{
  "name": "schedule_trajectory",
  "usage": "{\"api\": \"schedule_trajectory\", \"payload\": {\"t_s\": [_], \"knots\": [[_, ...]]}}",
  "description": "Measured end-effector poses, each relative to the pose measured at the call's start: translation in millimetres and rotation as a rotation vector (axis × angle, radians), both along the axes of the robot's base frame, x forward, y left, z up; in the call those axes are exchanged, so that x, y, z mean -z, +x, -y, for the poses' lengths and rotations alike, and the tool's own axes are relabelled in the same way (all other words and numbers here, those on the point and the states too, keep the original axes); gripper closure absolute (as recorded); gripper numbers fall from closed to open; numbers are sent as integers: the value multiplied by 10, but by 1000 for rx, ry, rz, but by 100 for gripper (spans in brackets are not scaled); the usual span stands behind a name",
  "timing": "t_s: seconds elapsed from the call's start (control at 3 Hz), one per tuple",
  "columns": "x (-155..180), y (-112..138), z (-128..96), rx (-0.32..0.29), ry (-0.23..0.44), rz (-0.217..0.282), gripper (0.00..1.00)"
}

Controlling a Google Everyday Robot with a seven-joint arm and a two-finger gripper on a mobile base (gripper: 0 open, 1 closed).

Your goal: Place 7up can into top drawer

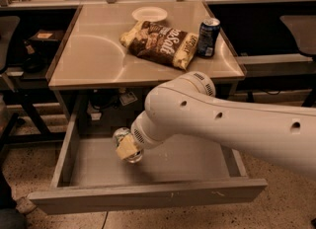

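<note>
Next, my gripper lets go of the 7up can on the drawer's bare grey bottom (pixel 133 152), about halfway between the front panel and the desk.
The top drawer (pixel 148 196) is pulled wide open below the desk, its grey bottom bare. My gripper (pixel 126 147) hangs inside the drawer at its left middle, just above the bottom. It is shut on the 7up can (pixel 121 136), a pale green and silver can that shows at the gripper's tip. My large white arm (pixel 222 124) reaches in from the right and hides the drawer's right rear part.
On the desk top (pixel 89 60) lie a chip bag (pixel 160 43), a dark blue can (pixel 208 37) at the right edge and a white plate (pixel 149 13) at the back. Dark chairs stand to the far left and right.
</note>
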State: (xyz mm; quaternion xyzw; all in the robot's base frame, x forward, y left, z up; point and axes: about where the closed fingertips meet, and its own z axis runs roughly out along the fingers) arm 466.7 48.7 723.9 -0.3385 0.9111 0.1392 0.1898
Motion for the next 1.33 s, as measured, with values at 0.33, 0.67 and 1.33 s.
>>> {"api": "schedule_trajectory", "payload": {"t_s": [0.33, 0.67, 1.33], "knots": [[187, 166, -102, 1, 30, 12, 100], [372, 270, -175, 17, 68, 10, 100], [736, 371, -155, 71, 127, -9, 100]]}}
